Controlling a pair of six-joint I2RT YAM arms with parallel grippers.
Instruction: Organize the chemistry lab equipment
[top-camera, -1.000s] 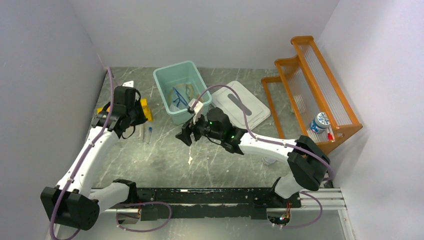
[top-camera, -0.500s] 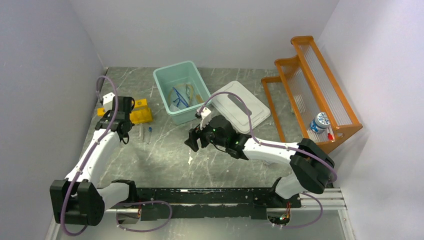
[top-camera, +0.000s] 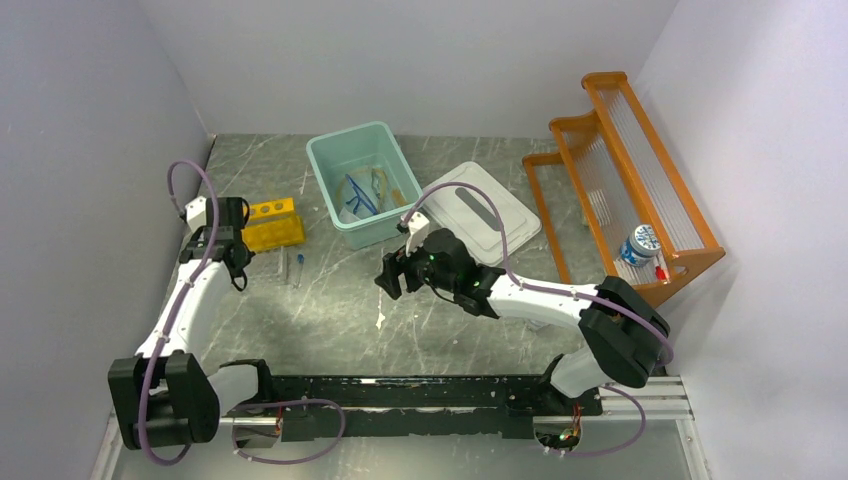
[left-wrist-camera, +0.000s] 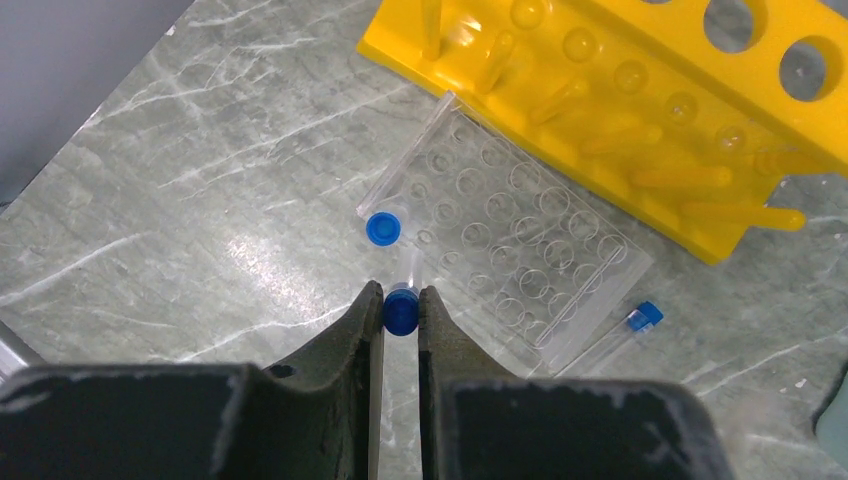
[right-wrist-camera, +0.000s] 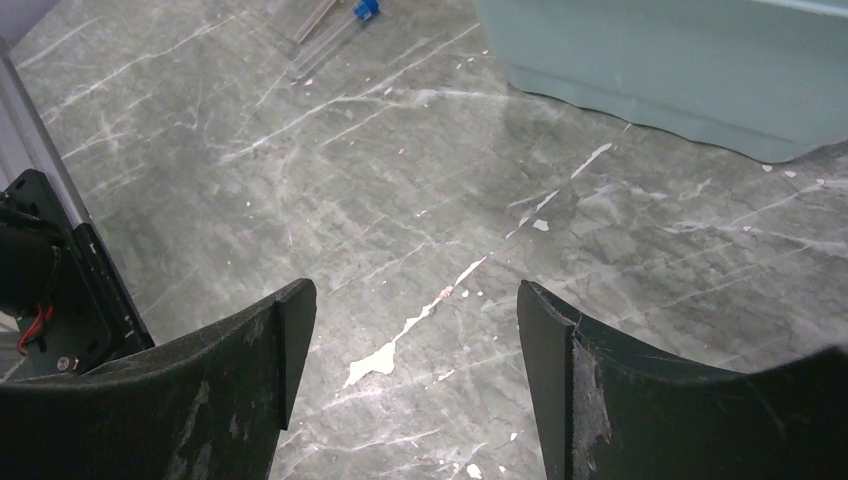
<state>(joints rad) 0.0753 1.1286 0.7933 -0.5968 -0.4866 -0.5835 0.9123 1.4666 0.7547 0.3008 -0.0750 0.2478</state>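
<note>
The robot's left gripper will release the blue-capped test tube in the clear well plate (top-camera: 258, 274) (left-wrist-camera: 425, 238), beside the standing blue-capped tube.
My left gripper (left-wrist-camera: 400, 300) is shut on the blue cap of a clear test tube (left-wrist-camera: 401, 314), held over a clear well plate (left-wrist-camera: 520, 255) beside the yellow tube rack (left-wrist-camera: 640, 110). A second blue-capped tube (left-wrist-camera: 383, 228) stands in the plate and a third (left-wrist-camera: 632, 328) lies by it. In the top view the left gripper (top-camera: 236, 268) is left of the rack (top-camera: 272, 224), with tubes (top-camera: 298, 268) on the table. My right gripper (top-camera: 392, 275) is open and empty above bare table (right-wrist-camera: 415, 310). Blue-framed safety glasses and some tan items (top-camera: 358, 195) lie in the teal bin.
The teal bin (top-camera: 345, 150) stands at the back centre, its wall also in the right wrist view (right-wrist-camera: 680, 70). A white lid (top-camera: 478, 210) lies to its right. The orange shelf (top-camera: 620, 170) at the far right holds a small bottle (top-camera: 637, 245). The left wall is close.
My left arm has swung left and back from the rack towards the wall. My right gripper has shifted slightly right and towards the near edge.
</note>
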